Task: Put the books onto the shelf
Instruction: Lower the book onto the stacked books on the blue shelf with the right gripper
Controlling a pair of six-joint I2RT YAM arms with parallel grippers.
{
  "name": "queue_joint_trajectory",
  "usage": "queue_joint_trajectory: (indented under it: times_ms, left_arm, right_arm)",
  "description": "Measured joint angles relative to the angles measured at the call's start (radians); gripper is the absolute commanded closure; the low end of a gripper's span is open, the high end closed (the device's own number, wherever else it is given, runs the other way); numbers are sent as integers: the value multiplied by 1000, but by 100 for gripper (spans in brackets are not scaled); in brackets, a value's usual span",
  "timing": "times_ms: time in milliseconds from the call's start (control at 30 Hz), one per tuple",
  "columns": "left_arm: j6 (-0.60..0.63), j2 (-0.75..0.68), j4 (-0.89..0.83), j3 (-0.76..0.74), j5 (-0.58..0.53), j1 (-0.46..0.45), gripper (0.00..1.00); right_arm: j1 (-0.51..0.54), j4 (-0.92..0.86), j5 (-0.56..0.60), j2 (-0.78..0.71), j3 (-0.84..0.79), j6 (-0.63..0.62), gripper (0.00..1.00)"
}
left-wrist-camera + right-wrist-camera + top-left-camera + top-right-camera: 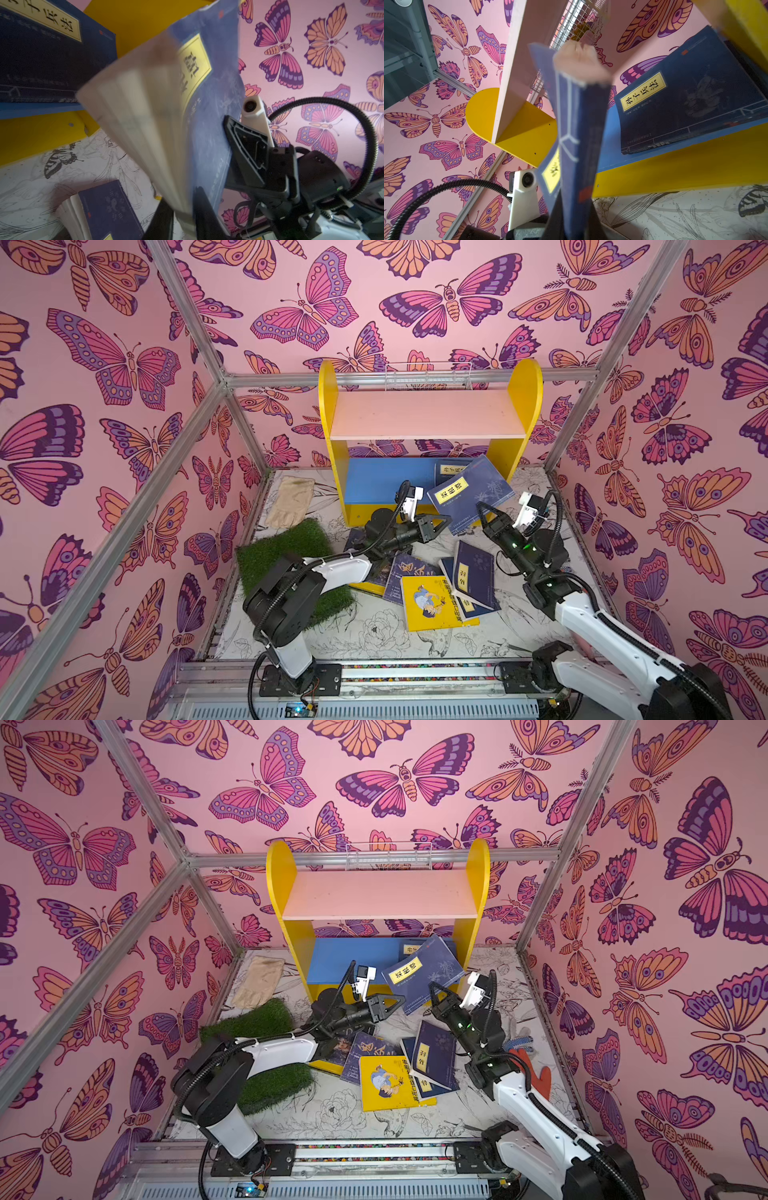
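Observation:
My right gripper will take the navy book's spine nearer the book's lower corner (468,524), since the book slants across both grippers, and lay it square on the second navy book.
A navy book (469,493) (424,973) with a yellow title label hangs tilted in the air before the shelf's (328,406) blue lower board (382,481). My left gripper (448,522) (182,195) is shut on its fanned page edge (145,124). From the other side my right gripper (484,508) (574,200) is shut on its spine (579,135). A second navy book (451,472) (685,108) leans on the lower board by the right side panel. The pale pink upper board (428,414) is bare. A yellow book (432,603) and several dark blue books (476,572) lie on the table.
A green turf square (291,560) lies under my left arm, with a beige glove (291,502) beyond it. A white wire basket (428,375) hangs behind the shelf top. An orange glove (536,1073) lies by my right arm. Aluminium frame posts stand at the corners.

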Motion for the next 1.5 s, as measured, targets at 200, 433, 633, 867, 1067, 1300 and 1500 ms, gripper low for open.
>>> queue_joint_trajectory:
  times_ms: [200, 433, 633, 867, 1067, 1300, 1500]
  left_arm:
    - [1, -21, -35, -1, -2, 6, 100]
    - [-48, -35, -16, -1, 39, 60, 100]
    - [-74, -35, -3, -1, 69, 68, 100]
    - [-79, -35, 2, -1, 87, 66, 100]
    - [-78, -35, 2, -1, 87, 64, 100]
    - [-69, -35, -3, -1, 76, 65, 92]
    - [23, -93, -121, -3, 8, 62, 23]
  right_arm:
    - [-18, -85, -53, -27, 0, 1, 67]
    - [-56, -118, -204, -73, -19, 16, 52]
    - [-87, -74, -230, -82, -60, 53, 54]
    - [-93, -27, -323, 20, -29, 72, 61]
    - [-93, 29, -372, 73, 11, 88, 77]
    - [-80, 62, -375, 98, 13, 117, 98]
    - [-67, 92, -340, 121, 12, 146, 100]
